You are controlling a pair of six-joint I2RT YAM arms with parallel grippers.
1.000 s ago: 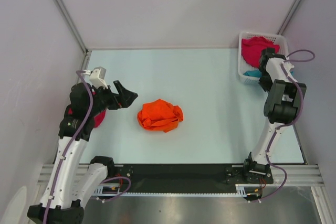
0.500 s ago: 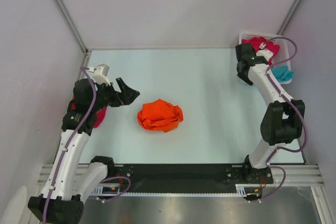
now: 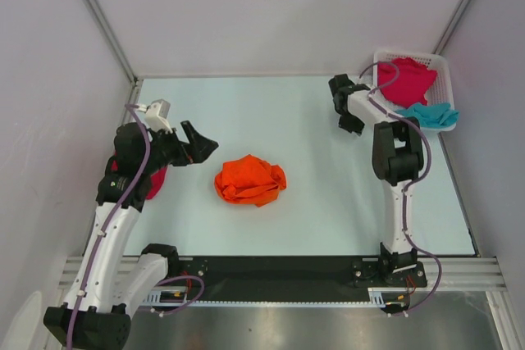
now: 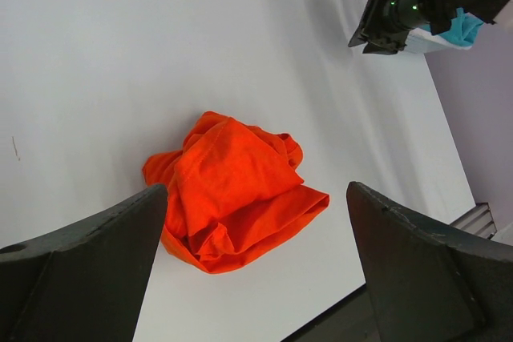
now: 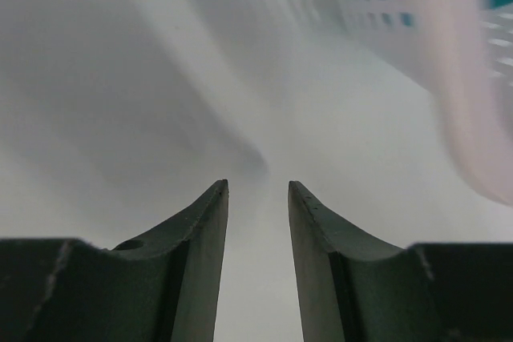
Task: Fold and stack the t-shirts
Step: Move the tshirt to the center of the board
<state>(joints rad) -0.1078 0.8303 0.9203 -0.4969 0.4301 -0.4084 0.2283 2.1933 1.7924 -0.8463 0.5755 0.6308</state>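
I should close my left gripper on the orange t-shirt's crumpled edge [image 3: 230, 189] [image 4: 211, 239], on the side that faces my left arm.
An orange t-shirt [image 3: 250, 179] lies crumpled on the table left of the middle. My left gripper [image 3: 201, 145] hovers just left of it, open and empty. In the left wrist view the orange t-shirt [image 4: 232, 190] sits between and beyond the wide-spread left gripper [image 4: 256, 186]. A magenta t-shirt [image 3: 156, 182] shows partly under my left arm. Another magenta t-shirt [image 3: 404, 79] and a teal one [image 3: 431, 114] lie in the white basket [image 3: 379, 61]. My right gripper [image 3: 339, 88] is over the table left of the basket; in its wrist view the right gripper [image 5: 258, 186] stands open with nothing between the fingers.
The basket stands in the far right corner against the wall, its lattice side [image 5: 473, 78] blurred in the right wrist view. Walls close the table at the back and on both sides. The black base rail [image 3: 279, 272] runs along the near edge.
My right arm has swung left out of the basket to the table beside it. The magenta shirt has shifted in the basket and the teal one now drapes its front edge. Left arm barely moved.
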